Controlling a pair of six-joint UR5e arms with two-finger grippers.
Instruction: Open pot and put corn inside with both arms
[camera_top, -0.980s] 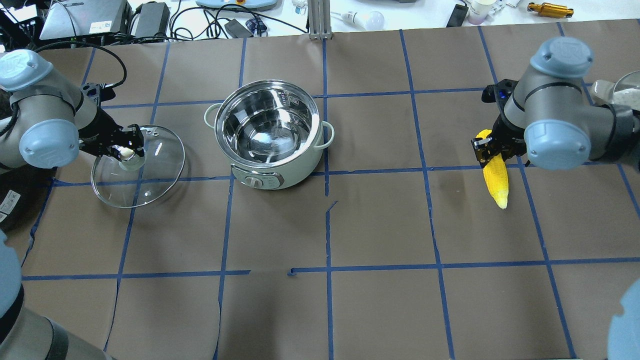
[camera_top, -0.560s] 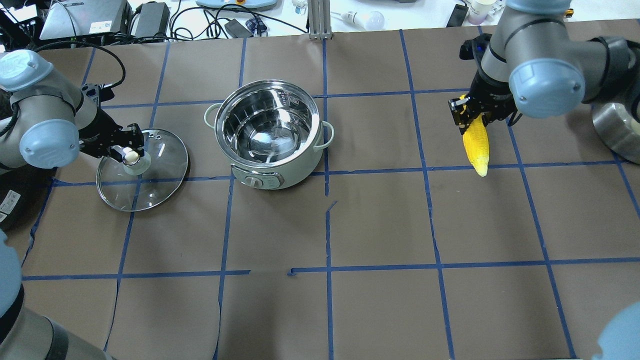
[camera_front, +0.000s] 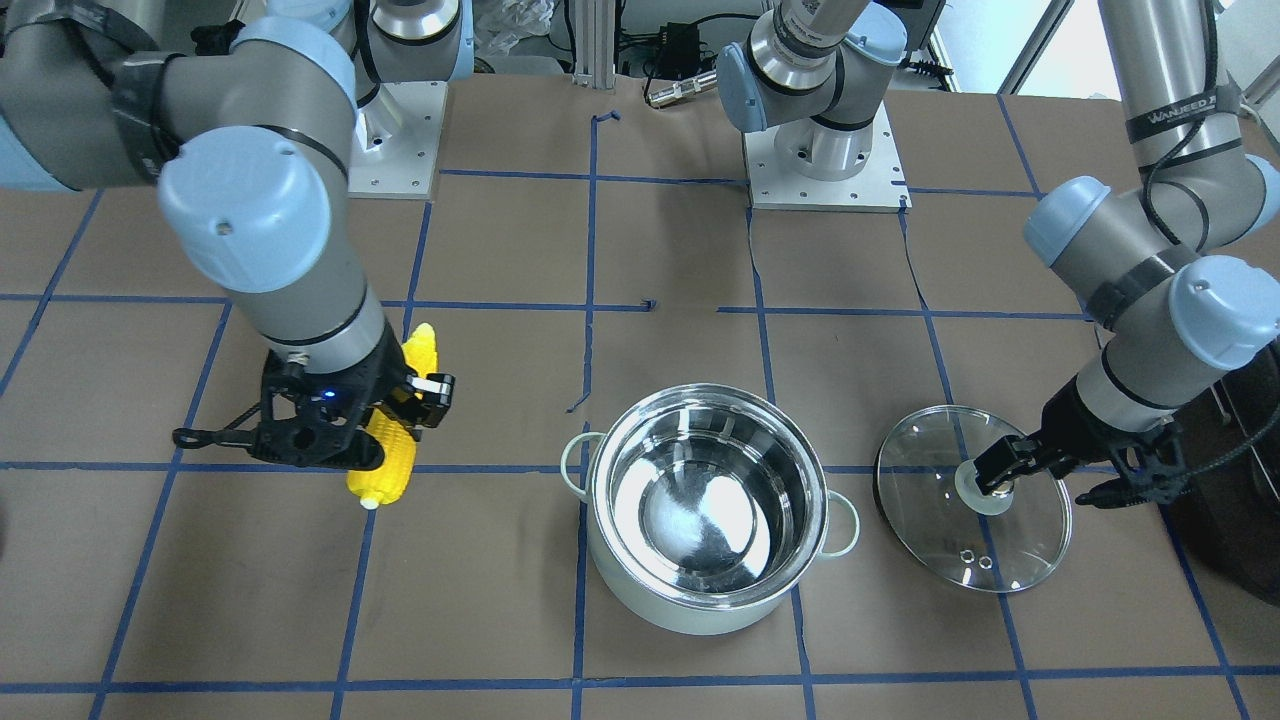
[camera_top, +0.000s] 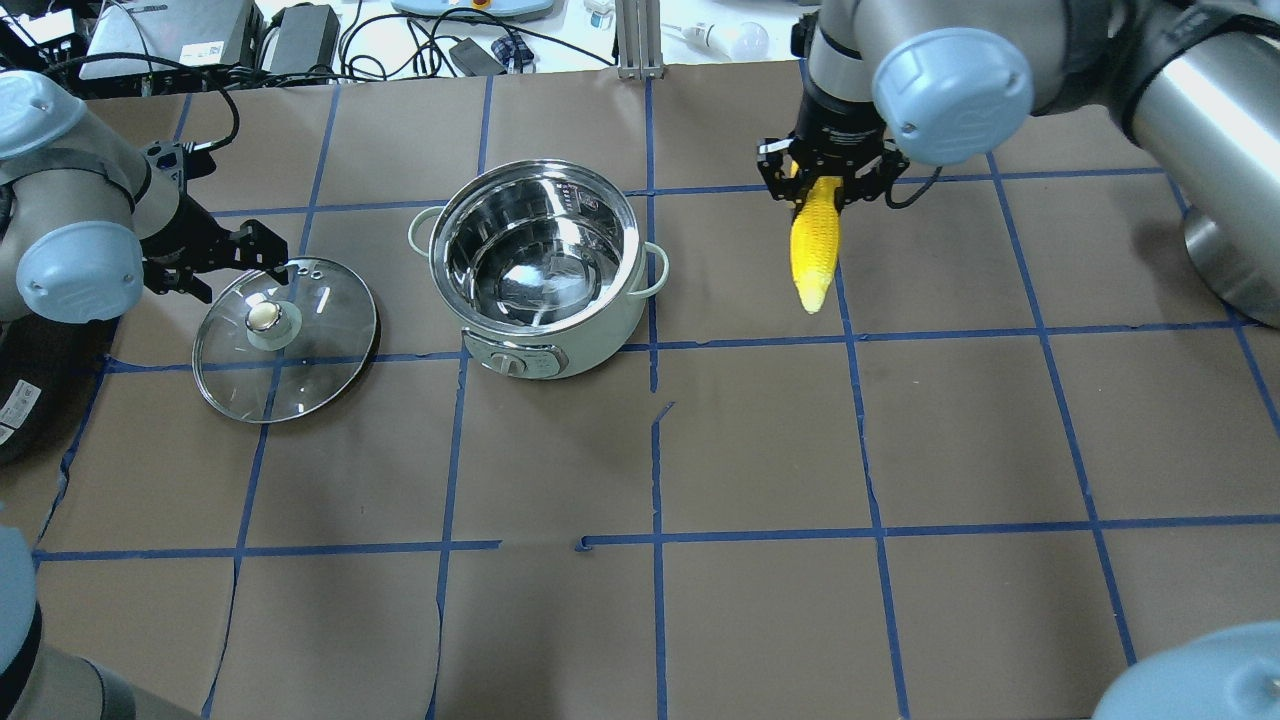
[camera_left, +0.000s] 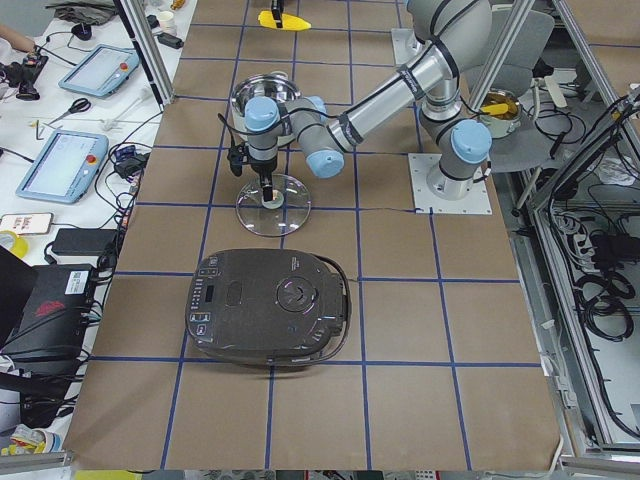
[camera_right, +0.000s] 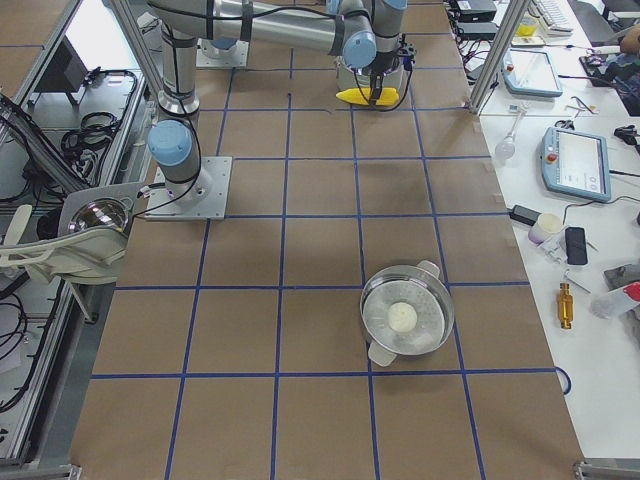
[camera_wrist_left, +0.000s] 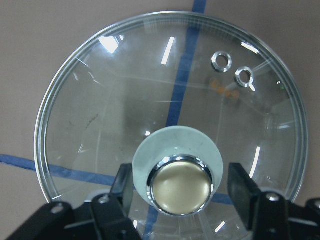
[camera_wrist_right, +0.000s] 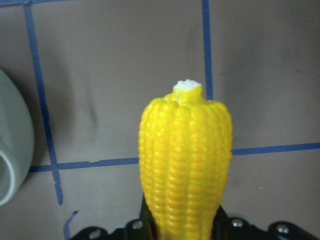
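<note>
I will use my right gripper to put the yellow corn down and let it go on the steel bottom of the pale-green pot (camera_front: 704, 523), near its middle.
The pale-green pot (camera_top: 540, 265) stands open on the table, its steel inside empty; it also shows in the front view (camera_front: 705, 505). Its glass lid (camera_top: 285, 335) lies flat on the table to the pot's left. My left gripper (camera_top: 262, 255) is open, its fingers (camera_wrist_left: 242, 182) on either side of the lid's brass knob (camera_wrist_left: 181, 186) with gaps. My right gripper (camera_top: 830, 185) is shut on the yellow corn (camera_top: 815, 245), whose white-tipped end sticks out, and holds it in the air to the right of the pot. The corn fills the right wrist view (camera_wrist_right: 185, 160).
A black appliance (camera_left: 270, 305) sits on the table beyond the lid at the robot's far left. Cables and devices (camera_top: 300, 35) lie behind the table's far edge. The two arm bases (camera_front: 820, 150) stand at the robot's side.
My right gripper has carried the corn up and left, toward the pot. My left gripper set the lid down flat, opened and let go of the knob.
</note>
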